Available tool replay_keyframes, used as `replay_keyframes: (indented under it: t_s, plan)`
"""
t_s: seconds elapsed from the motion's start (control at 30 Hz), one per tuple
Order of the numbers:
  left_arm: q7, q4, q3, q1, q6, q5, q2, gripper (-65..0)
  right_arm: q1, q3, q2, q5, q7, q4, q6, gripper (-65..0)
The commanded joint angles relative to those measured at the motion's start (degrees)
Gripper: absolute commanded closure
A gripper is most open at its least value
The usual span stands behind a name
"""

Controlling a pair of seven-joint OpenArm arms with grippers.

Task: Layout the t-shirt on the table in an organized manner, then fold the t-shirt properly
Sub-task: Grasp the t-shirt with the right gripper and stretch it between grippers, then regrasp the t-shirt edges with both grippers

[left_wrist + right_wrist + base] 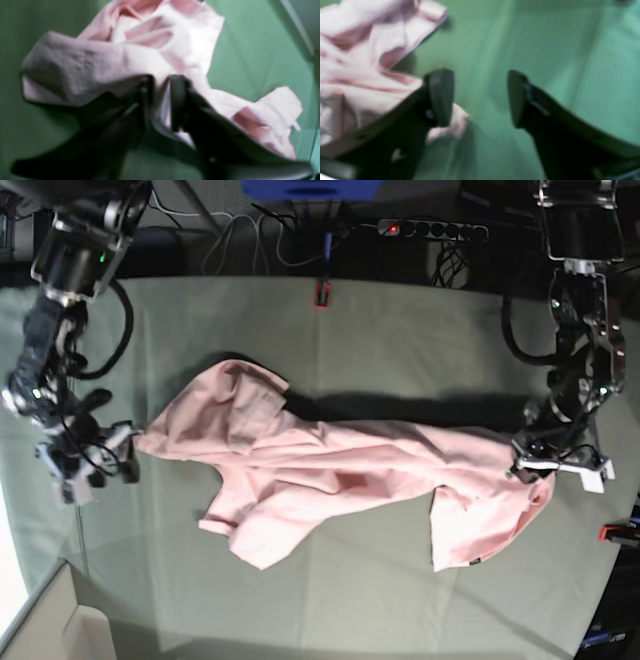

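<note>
Next, my right gripper grabs the light pink t-shirt by its edge [205, 377] nearest my base, at the bunched end between its pointed corner and the folded-over cloth.
The light pink t-shirt [330, 470] lies crumpled and stretched sideways across the table [400, 340]. My right gripper [110, 455] is at the shirt's left end. In the right wrist view it [478, 98] stands wide open over bare cloth, with the t-shirt [357, 62] beside its left finger [440, 97]. My left gripper [535, 465] is at the shirt's right end. In the left wrist view it [162, 100] has its jaws a little apart, and a fold of the t-shirt [100, 62] still lies in the narrow gap.
A red clamp [321, 293] sits on the table's far edge and another [615, 532] at the right edge. A power strip [430, 227] and cables lie behind the table. A cardboard box [60, 630] stands at the near left corner.
</note>
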Motion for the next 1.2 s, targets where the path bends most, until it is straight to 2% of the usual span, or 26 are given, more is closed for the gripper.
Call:
replay_keyframes:
  t_s: [0.0,0.07,0.13,0.23,0.33,0.47,0.63,0.83,1.03,1.17]
  plan:
    - [-0.29,1.49,-0.13,-0.1,0.23,-0.74,-0.19,-24.4,0.01,0.87,-0.91,1.0,-0.13,3.16,0.1,-39.6]
    - [-0.29,2.89,-0.13,0.78,0.23,-0.74,-0.19,-31.3,-2.63,1.22,-3.64,1.0,-3.2,8.26,0.1,-41.7]
    - [-0.29,5.36,-0.3,2.37,0.23,-0.65,-0.19,-35.0,-4.65,1.13,-5.92,1.0,-6.28,11.95,0.1,-42.0]
    - [-0.38,9.66,-3.38,5.88,0.32,-0.65,-0.02,-38.2,-7.38,-0.36,-9.53,1.0,-8.83,15.29,0.1,-42.2]
    - [-0.38,10.81,-8.04,8.87,0.23,-0.56,0.77,-39.9,-10.72,-3.79,-11.2,0.91,-9.36,16.79,0.1,-42.1]
    - [-0.29,7.11,-12.52,9.93,0.05,-0.21,1.39,-41.7,-13.36,-6.95,-12.25,0.91,-9.09,16.79,0.1,-42.1]
    - [-0.65,-1.33,-13.14,10.89,0.05,-0.12,1.13,-42.0,-14.68,-8.1,-12.69,0.91,-9.09,16.79,0.1,-41.9]
    - [-0.73,-11.44,-12.87,4.92,0.05,0.58,0.95,-42.0,-14.59,-8.1,-12.6,0.91,-9.45,16.7,0.1,-41.9]
    - [-0.56,-17.06,-12.7,-2.47,0.05,10.16,1.57,-42.0,-15.82,-8.1,-12.43,0.82,-9.27,16.7,0.1,-41.9]
    - [-0.82,-17.77,-8.39,-4.23,0.05,14.38,1.74,-42.0,-16.79,-7.83,-12.34,0.82,-9.09,16.7,0.1,-41.9]
